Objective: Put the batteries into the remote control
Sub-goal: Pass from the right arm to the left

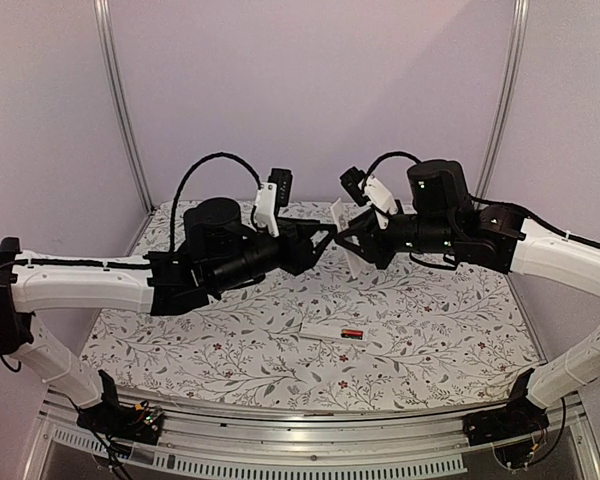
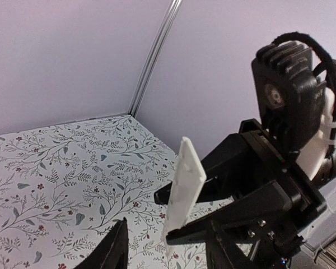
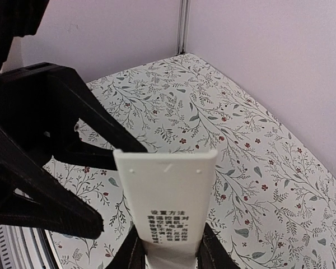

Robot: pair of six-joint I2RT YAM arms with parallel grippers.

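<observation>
Next, my left gripper takes the cover piece's printed end (image 3: 166, 188) and tilts it for my right gripper to regrip, because the cover piece stands upright across my right gripper.
The remote control (image 1: 328, 331), a slim white bar, lies flat on the floral cloth near the middle front. One red battery (image 1: 353, 333) shows at its right end; whether it sits in the compartment I cannot tell. Above the table my right gripper (image 3: 171, 252) is shut on a thin white cover strip (image 3: 165, 190) with printed text, held nearly upright (image 1: 342, 214). My left gripper (image 2: 168, 249) faces it from the left. Its two fingers stand apart on either side of the strip's lower end (image 2: 183, 179) and touch nothing.
Both arms meet over the table's middle (image 1: 335, 240). Purple walls close the back and sides, with metal posts (image 1: 120, 110) (image 1: 505, 90) at the back corners. A metal rail (image 1: 310, 430) runs along the front edge. The floral cloth (image 1: 430, 340) covers the table.
</observation>
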